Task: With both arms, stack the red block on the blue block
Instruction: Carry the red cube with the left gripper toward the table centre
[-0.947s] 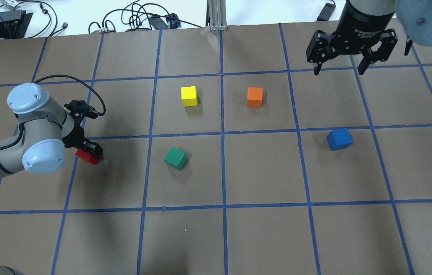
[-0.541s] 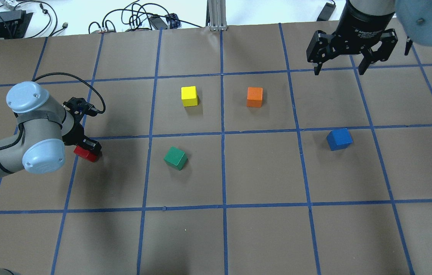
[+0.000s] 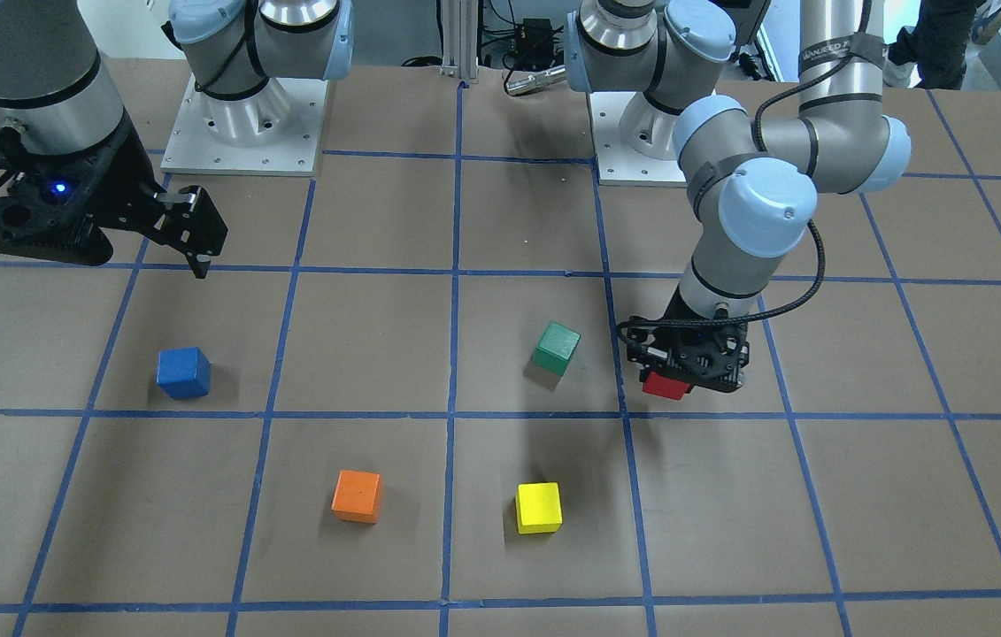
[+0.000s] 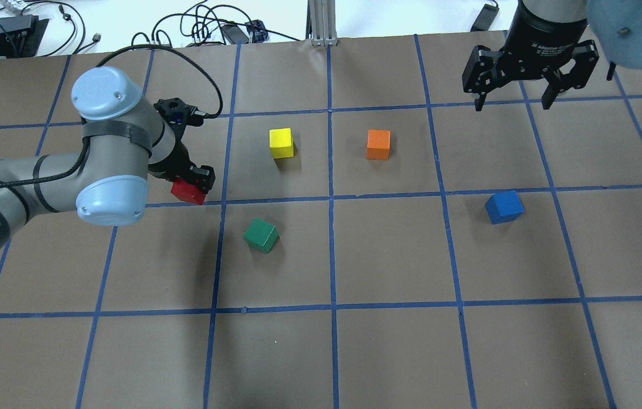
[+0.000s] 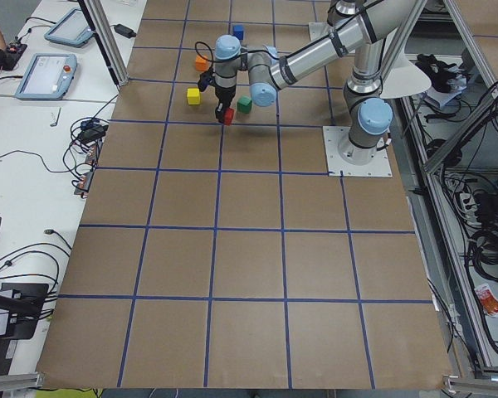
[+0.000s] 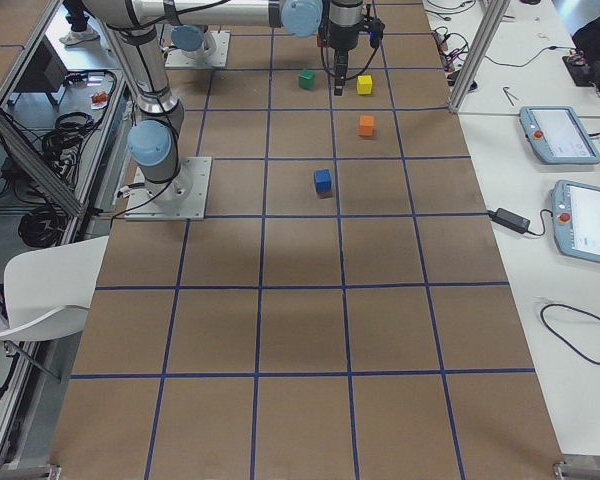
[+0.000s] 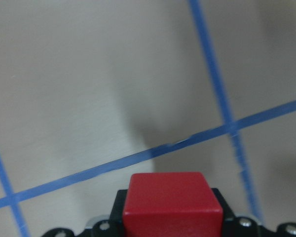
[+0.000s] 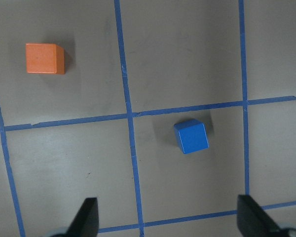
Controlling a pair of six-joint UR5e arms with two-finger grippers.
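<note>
Next, I let go of the red block, which is held above the table now, with my left gripper by the blue line crossing [image 3: 465,392] between the green and orange cubes.
My left gripper [image 4: 193,184] is shut on the red block [image 4: 187,192] and holds it above the table, left of the green cube; it also shows in the front view [image 3: 673,382] and fills the bottom of the left wrist view [image 7: 170,205]. The blue block [image 4: 504,207] rests on the table at the right, also in the front view [image 3: 183,372] and the right wrist view [image 8: 191,136]. My right gripper [image 4: 513,104] is open and empty, high above the far right of the table, beyond the blue block.
A green cube [image 4: 261,235], a yellow cube [image 4: 281,143] and an orange cube [image 4: 378,144] sit on the brown gridded table between the two arms. Cables and equipment lie past the far edge [image 4: 201,28].
My left arm has lifted the red block and carried it right and away from the robot, toward the table's middle. My right gripper has shifted slightly and stays open.
</note>
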